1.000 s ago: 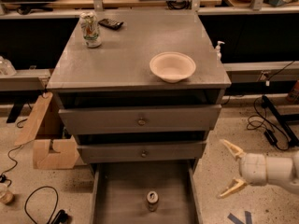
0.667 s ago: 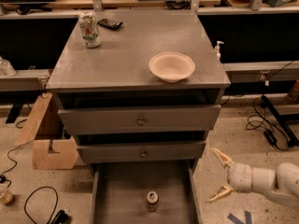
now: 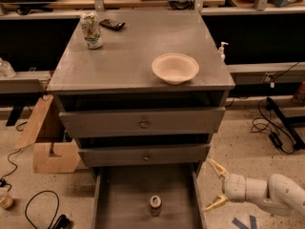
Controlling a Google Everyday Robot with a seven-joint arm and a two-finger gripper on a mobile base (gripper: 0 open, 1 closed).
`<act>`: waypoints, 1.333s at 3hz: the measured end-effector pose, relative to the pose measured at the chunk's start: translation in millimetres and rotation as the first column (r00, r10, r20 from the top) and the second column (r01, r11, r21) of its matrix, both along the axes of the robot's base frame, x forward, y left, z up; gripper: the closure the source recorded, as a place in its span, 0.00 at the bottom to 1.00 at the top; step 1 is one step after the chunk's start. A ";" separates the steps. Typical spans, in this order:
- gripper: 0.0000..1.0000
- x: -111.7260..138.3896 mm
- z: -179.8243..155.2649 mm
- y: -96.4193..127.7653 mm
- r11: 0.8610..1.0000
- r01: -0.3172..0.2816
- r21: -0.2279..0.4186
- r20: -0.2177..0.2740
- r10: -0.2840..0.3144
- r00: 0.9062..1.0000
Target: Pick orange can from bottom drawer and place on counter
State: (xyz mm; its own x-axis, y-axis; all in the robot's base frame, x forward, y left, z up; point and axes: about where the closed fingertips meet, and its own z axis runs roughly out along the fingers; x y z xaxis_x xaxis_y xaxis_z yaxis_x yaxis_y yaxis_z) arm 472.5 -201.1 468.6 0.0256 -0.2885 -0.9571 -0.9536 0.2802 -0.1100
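Observation:
The orange can's upper body point(image 3: 155, 205), just below its silver top in the bottom drawer, is the next place my gripper will go and close.
The silver-grey can point(image 3: 155, 205) stands upright in the middle of the bottom drawer point(image 3: 124, 194), which is pulled out like a grey tray with low side walls. I see mostly the can's silver top. My gripper point(image 3: 213, 185) is at the lower right, just outside the drawer's right wall, to the right of the can and apart from it. Its two yellowish fingers are spread wide and hold nothing. The counter point(image 3: 128, 56) is the grey top of the cabinet above.
On the counter stand a white can with green and red print point(image 3: 90, 30), a beige bowl point(image 3: 175, 67) and a small dark remote point(image 3: 112, 25). A cardboard box point(image 3: 47, 142) and cables point(image 3: 40, 209) lie on the floor at left; more cables lie at right point(image 3: 271, 128).
My gripper and arm have moved mainly down, close beside the drawer's right wall. The fingers stay spread. The can has not moved.

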 end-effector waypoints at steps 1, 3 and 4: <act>0.00 15.8 -35.9 31.0 0.999 -0.032 0.015 -0.020 0.032 0.999; 0.00 35.0 -128.2 107.1 0.992 -0.123 0.017 -0.034 0.123 0.992; 0.00 30.5 -180.8 136.1 0.984 -0.176 0.011 -0.030 0.177 0.984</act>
